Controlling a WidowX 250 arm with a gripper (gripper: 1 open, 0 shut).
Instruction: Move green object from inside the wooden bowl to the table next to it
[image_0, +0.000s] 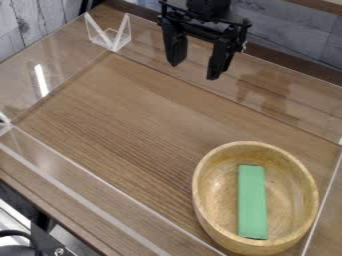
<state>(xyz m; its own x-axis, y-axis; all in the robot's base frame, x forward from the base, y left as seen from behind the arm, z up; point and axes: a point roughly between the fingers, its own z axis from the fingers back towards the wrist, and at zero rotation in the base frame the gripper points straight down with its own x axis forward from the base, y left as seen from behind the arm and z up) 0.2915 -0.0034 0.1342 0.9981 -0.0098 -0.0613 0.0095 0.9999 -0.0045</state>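
I should next lower my gripper into the wooden bowl and close it on the middle of the green object (253, 199), across its long sides.
The green object (251, 201), a flat mid-green bar, lies lengthwise on the floor of the wooden bowl (213, 198), which sits at the near right corner of the table (134, 120). My gripper (197, 57) hangs at the far middle of the table, pointing down, well away from the bowl. Its two black fingers (174, 48) stand apart, open, with nothing between them.
Low clear acrylic walls (40, 85) border the tabletop on all sides, with a clear bracket (107, 33) at the far left corner. The bowl nearly touches the right wall. Bare wood stretches left of the bowl.
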